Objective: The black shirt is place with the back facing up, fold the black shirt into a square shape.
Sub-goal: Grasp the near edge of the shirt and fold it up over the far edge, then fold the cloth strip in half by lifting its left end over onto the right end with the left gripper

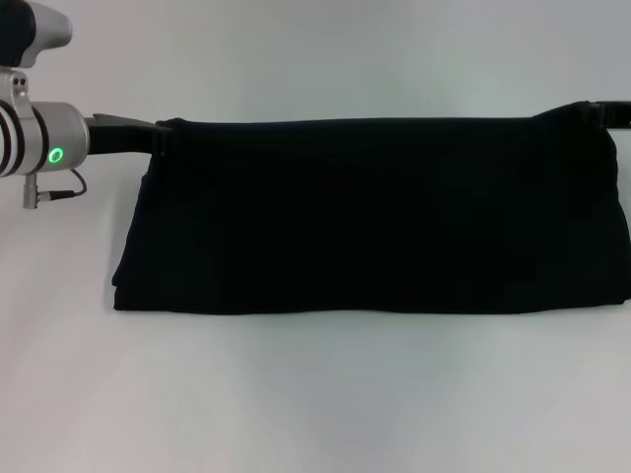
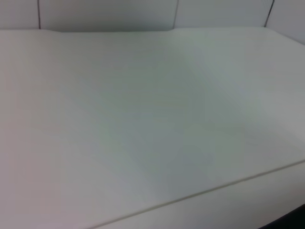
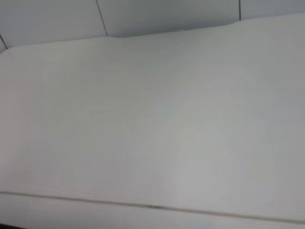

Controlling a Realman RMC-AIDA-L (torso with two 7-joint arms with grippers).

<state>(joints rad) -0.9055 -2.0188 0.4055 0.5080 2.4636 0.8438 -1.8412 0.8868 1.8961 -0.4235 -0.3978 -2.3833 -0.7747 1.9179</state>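
Next, my left gripper lets go of the far corner of the black shirt on the table (image 1: 184, 161) just in front of the thin seam.
The black shirt (image 1: 375, 217) spreads as a wide dark band across the head view. Its top edge runs straight and taut between both grippers, and its lower edge rests on the white table (image 1: 315, 394). My left gripper (image 1: 158, 135) pinches the shirt's upper left corner, with its silver wrist (image 1: 44, 138) at the left border. At the upper right corner, my right gripper (image 1: 596, 110) grips the fabric, mostly cut off by the frame's edge. Both wrist views show mostly the table top and the wall behind it.
Bare white table (image 2: 143, 119) stretches in front of and behind the shirt. A panelled wall (image 3: 167, 14) stands past the table's far edge. A thin seam (image 3: 152, 206) crosses the table surface.
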